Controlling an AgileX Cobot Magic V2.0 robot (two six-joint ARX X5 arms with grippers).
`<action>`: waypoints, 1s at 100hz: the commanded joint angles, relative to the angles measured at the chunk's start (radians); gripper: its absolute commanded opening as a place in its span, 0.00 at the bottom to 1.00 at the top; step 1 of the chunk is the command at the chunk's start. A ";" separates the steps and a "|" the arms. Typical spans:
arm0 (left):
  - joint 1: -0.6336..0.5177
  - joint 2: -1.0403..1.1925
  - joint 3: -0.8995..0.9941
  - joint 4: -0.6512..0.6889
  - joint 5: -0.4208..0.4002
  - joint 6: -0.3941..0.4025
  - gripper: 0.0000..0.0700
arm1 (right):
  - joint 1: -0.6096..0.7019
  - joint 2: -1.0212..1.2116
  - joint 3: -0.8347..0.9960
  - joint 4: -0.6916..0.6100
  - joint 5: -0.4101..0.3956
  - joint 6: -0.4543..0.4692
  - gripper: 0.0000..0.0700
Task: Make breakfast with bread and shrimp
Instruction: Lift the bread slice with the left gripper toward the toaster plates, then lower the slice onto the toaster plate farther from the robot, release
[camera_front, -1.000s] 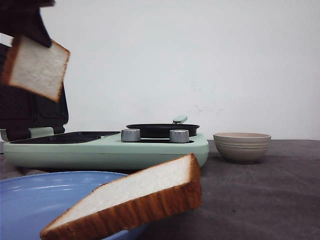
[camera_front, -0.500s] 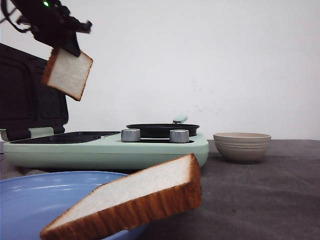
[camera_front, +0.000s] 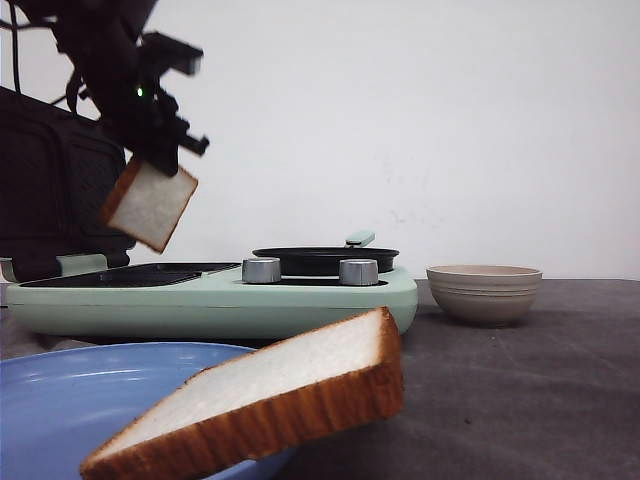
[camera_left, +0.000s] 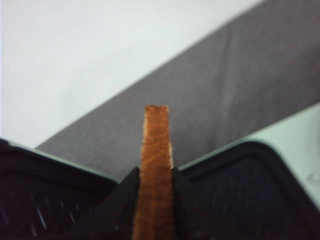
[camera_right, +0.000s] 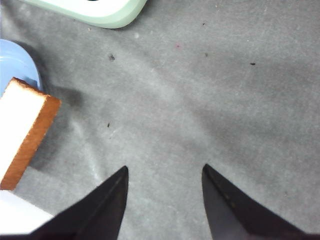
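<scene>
Next, my left gripper releases the slice of bread on the dark grill plate (camera_front: 162, 264) (camera_left: 222, 215), beside the open lid.
My left gripper (camera_front: 150, 160) is shut on a slice of bread (camera_front: 150, 205) and holds it tilted in the air above the dark grill plate (camera_front: 130, 275) of the mint-green breakfast maker (camera_front: 210, 300). In the left wrist view the slice's brown crust edge (camera_left: 156, 165) stands between the two fingers. A second slice of bread (camera_front: 270, 405) leans on the rim of the blue plate (camera_front: 60, 400) in front; it also shows in the right wrist view (camera_right: 20, 130). My right gripper (camera_right: 165, 172) is open and empty over bare grey table. No shrimp is in view.
The maker's dark lid (camera_front: 60, 200) stands open at the left. A black pan (camera_front: 325, 260) sits on the maker's right side behind two silver knobs (camera_front: 358, 272). A beige ribbed bowl (camera_front: 484, 292) stands to the right; its inside is hidden.
My left gripper has carried the bread slice to the right and down, from the top left corner to just above the grill plate. The other slice and the plate have not moved.
</scene>
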 joint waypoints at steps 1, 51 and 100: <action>-0.007 0.027 0.022 0.023 -0.028 0.068 0.00 | 0.005 0.005 0.015 0.010 0.000 -0.007 0.41; -0.016 0.098 0.022 0.058 -0.038 0.079 0.00 | 0.005 0.005 0.015 0.021 0.000 -0.006 0.41; -0.020 0.098 0.022 0.054 -0.019 0.047 0.01 | 0.005 0.005 0.015 0.039 -0.001 0.006 0.41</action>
